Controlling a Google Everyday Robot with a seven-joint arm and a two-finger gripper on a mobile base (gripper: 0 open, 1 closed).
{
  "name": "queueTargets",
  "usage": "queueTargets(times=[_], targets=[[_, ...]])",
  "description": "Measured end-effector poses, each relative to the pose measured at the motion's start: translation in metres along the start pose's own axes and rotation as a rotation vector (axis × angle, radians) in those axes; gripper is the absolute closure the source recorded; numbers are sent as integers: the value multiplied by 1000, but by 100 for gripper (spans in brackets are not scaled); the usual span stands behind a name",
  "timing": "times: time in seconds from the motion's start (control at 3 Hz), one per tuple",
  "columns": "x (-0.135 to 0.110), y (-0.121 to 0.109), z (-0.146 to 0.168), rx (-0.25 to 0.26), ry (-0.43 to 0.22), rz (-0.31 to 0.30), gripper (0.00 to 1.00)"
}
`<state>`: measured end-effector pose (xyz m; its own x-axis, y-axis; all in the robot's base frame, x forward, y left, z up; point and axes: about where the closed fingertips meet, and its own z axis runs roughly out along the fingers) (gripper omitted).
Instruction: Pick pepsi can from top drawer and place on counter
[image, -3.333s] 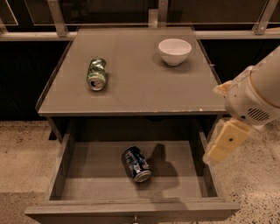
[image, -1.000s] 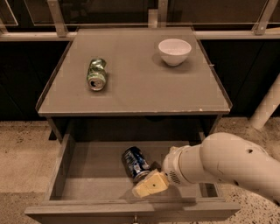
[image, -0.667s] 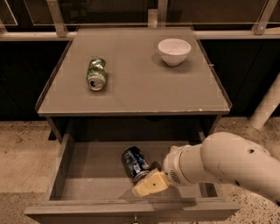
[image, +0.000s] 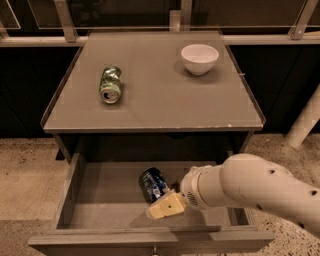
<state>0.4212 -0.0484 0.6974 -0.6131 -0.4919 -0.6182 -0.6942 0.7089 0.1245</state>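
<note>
The gripper will close on the near half of the pepsi can (image: 158, 191), so that the far end of the can sticks out of the fingers.
The pepsi can (image: 153, 183), dark blue with a silver end, lies on its side in the middle of the open top drawer (image: 70, 195). My gripper (image: 165, 205), with a cream-coloured finger showing, reaches into the drawer from the right on a thick white arm (image: 250, 190). It sits right at the can's near right side, touching or nearly touching it. The counter (image: 160, 95) is above the drawer.
A dented green can (image: 110, 84) lies on the counter's left side. A white bowl (image: 199, 58) stands at the counter's back right. A metal rail (image: 65, 20) runs behind the counter. A white post (image: 304, 125) stands at the right on speckled floor.
The arm came down from the drawer's right side into the drawer over the last few seconds. In the last second it has stayed beside the pepsi can with only a slight shift.
</note>
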Motion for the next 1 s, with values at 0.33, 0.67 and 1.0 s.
queueTargets(times=[0.33,0.67,1.0], targets=[[-4,-4,33,1,-50,65,0],[-9,0,60,-8,-82,90,0],[-6,9,81,-15,-88,103,0]])
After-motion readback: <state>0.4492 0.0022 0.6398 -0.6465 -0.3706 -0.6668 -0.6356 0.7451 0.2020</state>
